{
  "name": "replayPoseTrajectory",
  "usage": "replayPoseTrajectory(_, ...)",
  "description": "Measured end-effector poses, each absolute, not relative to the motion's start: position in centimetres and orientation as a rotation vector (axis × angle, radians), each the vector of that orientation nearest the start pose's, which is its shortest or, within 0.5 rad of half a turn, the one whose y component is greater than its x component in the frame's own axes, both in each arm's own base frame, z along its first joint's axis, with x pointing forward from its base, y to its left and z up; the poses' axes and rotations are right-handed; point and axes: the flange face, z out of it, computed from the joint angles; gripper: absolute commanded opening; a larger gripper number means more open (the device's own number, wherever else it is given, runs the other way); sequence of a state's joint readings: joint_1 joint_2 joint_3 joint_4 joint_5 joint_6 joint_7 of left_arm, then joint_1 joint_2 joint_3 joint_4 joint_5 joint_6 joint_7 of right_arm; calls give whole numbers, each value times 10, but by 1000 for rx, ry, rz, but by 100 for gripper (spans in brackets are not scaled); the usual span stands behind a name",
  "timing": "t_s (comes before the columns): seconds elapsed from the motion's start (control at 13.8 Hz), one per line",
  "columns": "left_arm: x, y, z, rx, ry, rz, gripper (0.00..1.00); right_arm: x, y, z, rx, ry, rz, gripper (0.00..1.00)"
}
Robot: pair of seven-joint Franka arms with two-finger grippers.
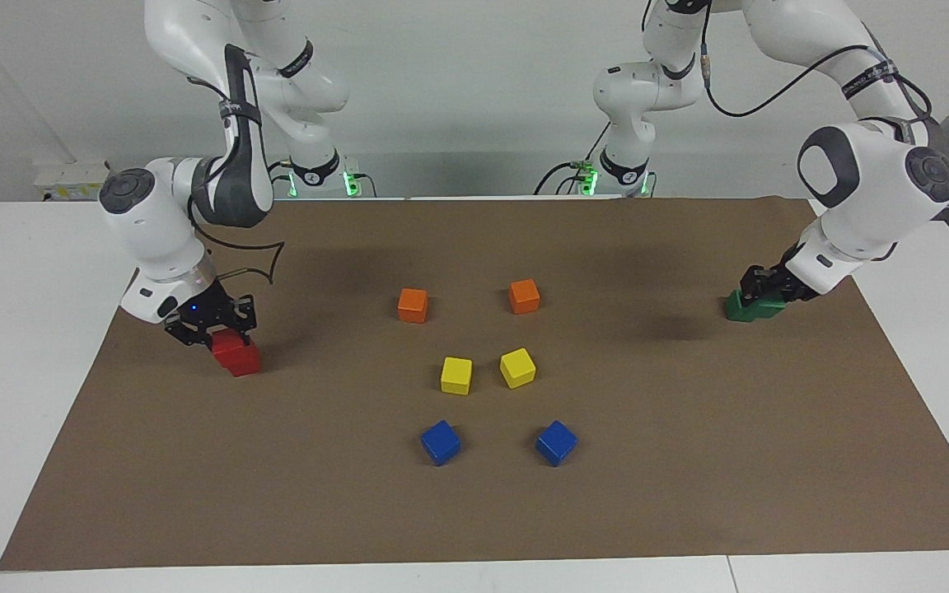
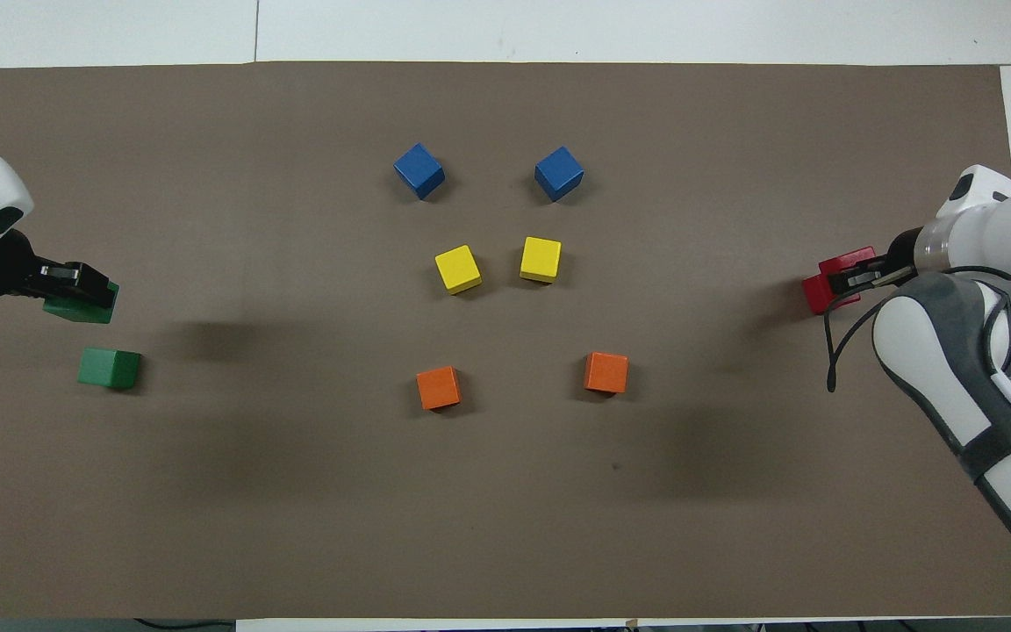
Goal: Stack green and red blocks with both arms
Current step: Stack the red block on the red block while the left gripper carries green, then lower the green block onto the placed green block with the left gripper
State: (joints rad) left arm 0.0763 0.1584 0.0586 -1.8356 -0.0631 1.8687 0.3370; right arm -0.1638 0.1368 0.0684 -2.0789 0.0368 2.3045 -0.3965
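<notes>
I will use my left gripper to set the green block that it is holding down on top of the second green block point(image 2: 98, 364).
My left gripper point(image 1: 763, 288) is shut on a green block point(image 1: 771, 310) at the left arm's end of the mat. It holds it well above and a little to the side of the second green block point(image 1: 738, 309), which lies on the mat point(image 2: 109, 367). From overhead, the held green block point(image 2: 77, 305) and left gripper point(image 2: 75, 281) show apart from the lying one. My right gripper point(image 1: 215, 329) is shut on a red block point(image 1: 226, 344) directly over the second red block point(image 1: 247, 362). I cannot tell whether the two reds touch. The overhead view shows the right gripper point(image 2: 852, 279) and both reds overlapping point(image 2: 814, 294).
In the middle of the brown mat point(image 1: 689, 461) lie two orange cubes point(image 1: 413, 305) point(image 1: 524, 296), two yellow cubes point(image 1: 456, 375) point(image 1: 517, 367) and two blue cubes point(image 1: 441, 442) point(image 1: 556, 442). White table borders the mat on all sides but the back, where the mat reaches the table's edge.
</notes>
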Motion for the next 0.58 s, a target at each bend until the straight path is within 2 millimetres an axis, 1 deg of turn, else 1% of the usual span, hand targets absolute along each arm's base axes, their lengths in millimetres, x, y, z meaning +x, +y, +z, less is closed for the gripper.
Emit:
replayPoseTrajectory(0.15, 574, 98, 419, -3198, 331, 129, 0, 576, -55, 371, -3097, -395, -149, 0)
replayPoseTrajectory(0.22, 568, 105, 413, -3195, 347, 108, 0, 576, -55, 371, -3099, -371, -149, 0)
replayPoseTrajectory(0.36, 555, 112, 401, -3188, 375, 77, 0, 576, -55, 371, -3103, -322, -151, 0)
replayPoseTrajectory(0.58, 537, 113, 384, -3183, 381, 52, 0, 576, -55, 370, -3106, -303, -168, 0)
